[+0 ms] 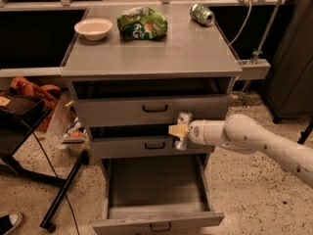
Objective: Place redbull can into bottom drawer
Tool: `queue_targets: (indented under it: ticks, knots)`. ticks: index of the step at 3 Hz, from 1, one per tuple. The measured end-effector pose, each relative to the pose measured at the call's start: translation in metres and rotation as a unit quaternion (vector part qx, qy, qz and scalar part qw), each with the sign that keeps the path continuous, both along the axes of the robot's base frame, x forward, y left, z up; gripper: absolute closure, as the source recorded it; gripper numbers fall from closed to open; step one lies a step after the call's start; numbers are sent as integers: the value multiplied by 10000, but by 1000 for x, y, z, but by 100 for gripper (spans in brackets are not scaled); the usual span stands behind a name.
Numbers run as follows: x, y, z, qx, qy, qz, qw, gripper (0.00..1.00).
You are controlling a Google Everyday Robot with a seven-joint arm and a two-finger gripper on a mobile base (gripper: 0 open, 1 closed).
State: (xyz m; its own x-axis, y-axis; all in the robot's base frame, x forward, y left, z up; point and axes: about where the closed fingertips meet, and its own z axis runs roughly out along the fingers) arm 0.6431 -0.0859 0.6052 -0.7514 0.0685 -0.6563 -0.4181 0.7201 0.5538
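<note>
Next, my gripper lets go of the redbull can inside the bottom drawer [170,206], just behind the drawer's front panel near the handle.
My gripper [178,130] is shut on the redbull can [183,130], a slim silver and blue can held upright in front of the middle drawer's right part. My white arm [254,141] reaches in from the right. The bottom drawer [156,218] is pulled out below, an open grey tray with a small dark handle [159,227]. The can hangs above the drawer's right rear area.
On the cabinet top [151,48] lie a white bowl [93,28], a green chip bag [142,22] and a green can [202,14] on its side. A black stand leg [63,190] and clutter sit at the left on the floor. A dark cabinet [293,53] stands at the right.
</note>
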Motion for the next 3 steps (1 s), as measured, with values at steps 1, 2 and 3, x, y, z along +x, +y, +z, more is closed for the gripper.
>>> queue_targets:
  ticks: [1, 2, 3]
  knots:
    - [-1, -1, -16, 113, 130, 32, 9998, 100]
    - [-17, -17, -79, 250, 609, -196, 9976, 100]
    - [-45, -33, -167, 451, 1333, -606, 9882, 100]
